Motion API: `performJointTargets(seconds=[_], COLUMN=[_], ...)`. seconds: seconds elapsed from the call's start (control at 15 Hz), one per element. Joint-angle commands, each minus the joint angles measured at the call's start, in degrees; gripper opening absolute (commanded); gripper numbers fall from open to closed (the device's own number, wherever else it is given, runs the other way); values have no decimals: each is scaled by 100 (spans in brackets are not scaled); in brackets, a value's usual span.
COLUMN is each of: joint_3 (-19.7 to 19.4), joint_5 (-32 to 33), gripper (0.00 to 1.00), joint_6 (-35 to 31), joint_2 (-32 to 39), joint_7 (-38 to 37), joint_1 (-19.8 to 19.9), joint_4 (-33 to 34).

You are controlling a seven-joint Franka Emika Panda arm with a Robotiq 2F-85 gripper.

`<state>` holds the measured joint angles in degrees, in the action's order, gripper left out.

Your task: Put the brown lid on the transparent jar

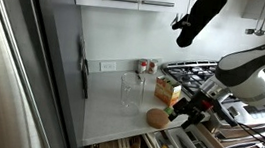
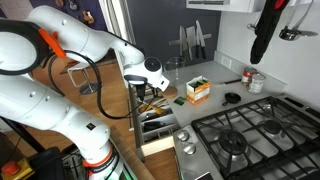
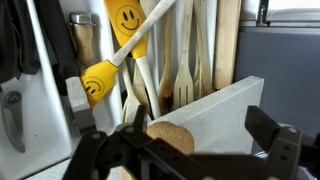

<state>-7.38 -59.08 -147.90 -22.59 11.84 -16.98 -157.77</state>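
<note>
My gripper is to grip the stove-side edge (image 1: 167,118) of the brown lid next. The rest of the lid should stay sticking out toward the transparent jar.
The brown lid (image 1: 158,117) lies flat on the white counter (image 1: 112,117) near its front corner. The transparent jar (image 1: 131,90) stands upright behind and to the left of it, uncovered. My gripper (image 1: 187,110) hangs just right of the lid, close above the counter edge. In the wrist view the lid (image 3: 172,137) lies between the spread fingers of the gripper (image 3: 185,152), nearer one finger, and I see no contact. The gripper is open and empty. In an exterior view the gripper (image 2: 150,93) is partly hidden by the arm.
An orange-yellow box (image 1: 168,89) stands beside the jar and also shows in an exterior view (image 2: 198,91). Small tin cans (image 1: 145,67) stand at the wall. An open drawer of wooden utensils (image 3: 190,60) lies below the counter edge. A gas stove (image 2: 250,135) is close by.
</note>
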Motion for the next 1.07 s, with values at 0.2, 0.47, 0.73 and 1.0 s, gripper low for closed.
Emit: performJointTargets(seconds=[0.2,0.47,0.73,1.0], joint_3=[-608,-772,15,448], joint_5=[-1686,-2604,-3608,-4056], gripper=[100,100,100,100], joint_6=[455,628,887,894], joint_2=[366,743,1254,1635], joint_7=[1158,2005,2923,3478], joint_1=[-287,-318,468,1017], joint_4=[100,214,380,516])
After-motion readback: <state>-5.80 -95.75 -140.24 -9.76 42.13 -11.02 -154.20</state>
